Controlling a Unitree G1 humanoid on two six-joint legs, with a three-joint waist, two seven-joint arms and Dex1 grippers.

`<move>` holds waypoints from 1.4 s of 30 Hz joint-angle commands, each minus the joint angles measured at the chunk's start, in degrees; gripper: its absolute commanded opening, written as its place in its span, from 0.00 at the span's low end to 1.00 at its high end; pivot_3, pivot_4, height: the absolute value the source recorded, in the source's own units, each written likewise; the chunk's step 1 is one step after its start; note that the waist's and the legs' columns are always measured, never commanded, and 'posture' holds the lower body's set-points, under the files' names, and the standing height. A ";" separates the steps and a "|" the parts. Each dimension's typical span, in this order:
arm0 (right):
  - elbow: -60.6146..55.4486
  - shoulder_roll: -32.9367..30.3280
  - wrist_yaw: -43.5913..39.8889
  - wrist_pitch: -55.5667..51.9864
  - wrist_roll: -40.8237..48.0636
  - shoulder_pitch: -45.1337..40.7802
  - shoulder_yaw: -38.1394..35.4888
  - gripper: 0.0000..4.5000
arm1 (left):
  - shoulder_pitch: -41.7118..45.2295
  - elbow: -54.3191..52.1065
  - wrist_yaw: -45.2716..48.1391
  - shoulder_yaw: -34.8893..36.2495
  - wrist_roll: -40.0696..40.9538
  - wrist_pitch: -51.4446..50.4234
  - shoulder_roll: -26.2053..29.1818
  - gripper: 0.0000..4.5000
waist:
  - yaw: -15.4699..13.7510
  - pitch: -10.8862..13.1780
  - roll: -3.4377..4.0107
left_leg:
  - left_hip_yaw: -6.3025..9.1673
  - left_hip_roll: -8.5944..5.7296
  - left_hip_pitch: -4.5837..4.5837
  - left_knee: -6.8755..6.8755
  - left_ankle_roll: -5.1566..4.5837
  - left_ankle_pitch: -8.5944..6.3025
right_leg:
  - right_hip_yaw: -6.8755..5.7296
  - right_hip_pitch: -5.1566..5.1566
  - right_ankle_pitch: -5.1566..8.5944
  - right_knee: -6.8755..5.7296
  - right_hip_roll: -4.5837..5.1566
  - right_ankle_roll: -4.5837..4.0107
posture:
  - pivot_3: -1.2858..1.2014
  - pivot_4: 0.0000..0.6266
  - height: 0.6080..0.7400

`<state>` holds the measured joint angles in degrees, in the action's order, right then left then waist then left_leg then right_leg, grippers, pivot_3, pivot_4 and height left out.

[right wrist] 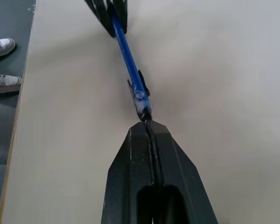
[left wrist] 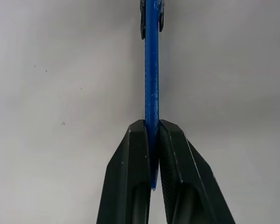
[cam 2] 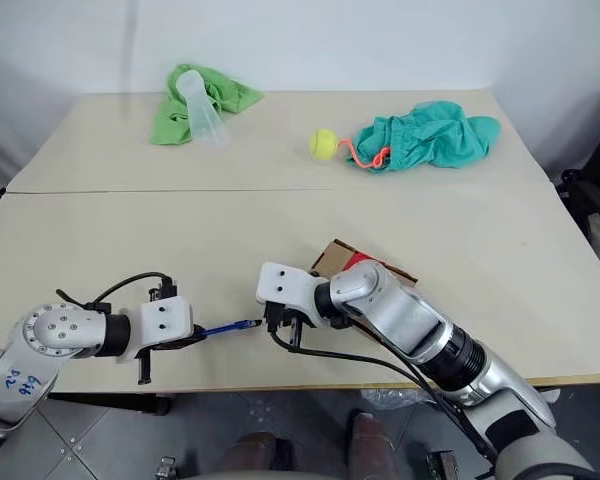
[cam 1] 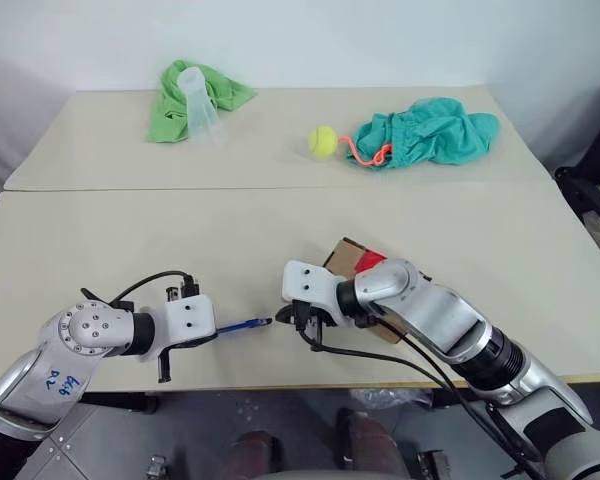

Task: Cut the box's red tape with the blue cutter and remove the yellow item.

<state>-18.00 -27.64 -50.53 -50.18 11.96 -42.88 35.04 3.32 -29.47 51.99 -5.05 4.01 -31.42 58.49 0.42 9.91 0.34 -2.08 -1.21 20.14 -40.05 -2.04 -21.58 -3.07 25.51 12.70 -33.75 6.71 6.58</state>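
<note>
The blue cutter is standing on edge with its slider facing aside. My left gripper needs to open and take the blade end [left wrist: 152,135] with the cutter flat and slider up.
My left gripper [cam 1: 218,333] is shut on the blue cutter [cam 1: 242,326], which sticks out level toward the right, just above the table's near edge. In the left wrist view its fingers [left wrist: 130,154] clamp the cutter's rear end [left wrist: 151,70]. My right gripper [cam 1: 283,318] is shut, and its fingertips [right wrist: 140,133] meet the cutter's dark front tip [right wrist: 143,109]. I cannot tell whether they pinch it. The brown box [cam 1: 345,255] lies behind my right wrist, mostly covered by the arm, with the red tape [cam 1: 368,262] showing on top. The yellow item is hidden.
On the far table lie a yellow-green tennis ball [cam 1: 322,141], a teal cloth [cam 1: 430,135] with an orange-pink cord [cam 1: 365,155], and a green cloth [cam 1: 170,110] under a clear plastic cup [cam 1: 200,105]. The table's front edge [cam 1: 280,385] runs just below both grippers.
</note>
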 commanded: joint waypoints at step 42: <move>-3.09 0.36 -3.70 1.00 0.30 -1.91 -1.39 0.00 | -6.87 5.66 4.91 -2.46 7.69 -4.10 -1.33 0.10 | 0.91 -0.45 0.74 | -0.08 0.11 0.00 0.01 -0.10 -0.38 | -0.73 -0.01 0.13 0.18 0.01 -0.23 | 0.52 0.24 1.00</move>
<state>-19.86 -28.13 -53.95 -50.03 12.56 -43.43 33.48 0.73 -25.12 55.11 -1.42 12.92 -33.24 56.91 1.33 9.46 1.08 -2.16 -1.09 20.14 -40.04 -2.13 -21.95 -3.79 25.49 12.83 -33.58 6.73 6.35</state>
